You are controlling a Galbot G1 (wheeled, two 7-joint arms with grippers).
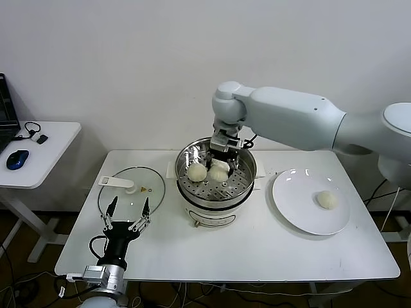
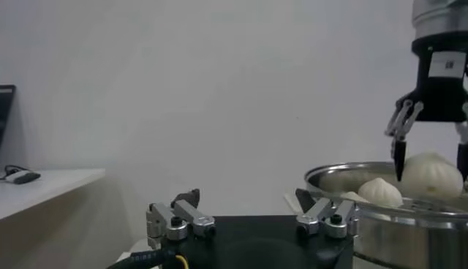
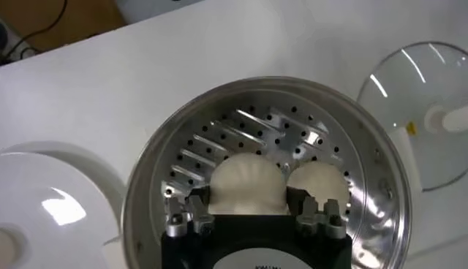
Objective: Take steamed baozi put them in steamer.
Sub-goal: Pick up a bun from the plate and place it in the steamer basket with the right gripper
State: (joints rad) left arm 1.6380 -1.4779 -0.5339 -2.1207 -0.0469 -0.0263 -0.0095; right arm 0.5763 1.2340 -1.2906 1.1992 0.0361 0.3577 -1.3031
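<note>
The baozi, still held well above the tray now, will be let go by my right gripper on the perforated tray [image 1: 214,188] [image 3: 254,133] by the steamer's front rim, near the second baozi.
The steel steamer [image 1: 192,206] stands mid-table. My right gripper [image 1: 223,164] reaches over it, shut on a cream-white baozi [image 1: 218,174] held well above the perforated tray. In the right wrist view the fingers [image 3: 306,210] press both sides of that baozi [image 3: 247,175]. A second baozi [image 1: 196,171] lies below it in the steamer [image 3: 365,219], toward the lid side. In the left wrist view the second baozi [image 2: 352,197] peeks over the rim. One baozi [image 1: 327,199] lies on the white plate [image 1: 295,205]. My left gripper [image 1: 126,208] is parked open at the front left.
The flat glass lid [image 1: 128,186] with a white handle lies left of the steamer, just beyond my left gripper. A side table [image 1: 45,151] with a blue mouse stands at the far left. The wall is close behind the steamer.
</note>
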